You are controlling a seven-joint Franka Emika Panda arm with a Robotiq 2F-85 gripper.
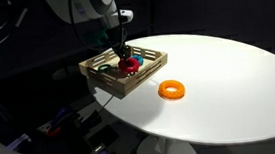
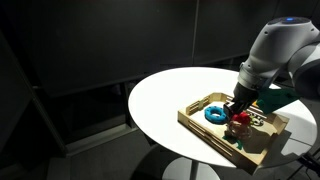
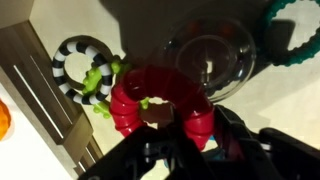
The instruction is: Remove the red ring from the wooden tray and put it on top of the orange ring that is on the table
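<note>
Next, my gripper releases the red ring flat on the orange ring [image 1: 173,87], out on the white table next to the tray.
The red ring [image 3: 150,95] is held in my gripper in the wooden tray [image 1: 113,81], seen in both exterior views [image 1: 128,63] [image 2: 238,125]. My gripper [image 3: 185,135] reaches down into the tray [image 2: 205,128], and its dark fingers sit on either side of the ring's near side, apparently shut on it. It also shows in both exterior views [image 1: 124,56] [image 2: 238,112]. The orange ring [image 1: 172,89] lies flat on the white table [image 1: 228,79], just beside the tray. An orange sliver shows at the left edge of the wrist view [image 3: 3,118].
The tray also holds a blue ring [image 2: 216,114], a black-and-white striped ring [image 3: 80,65] with a green bit, a clear round piece [image 3: 210,55] and a teal ring [image 3: 295,40]. The tray sits near the table's edge, with dark surroundings beyond.
</note>
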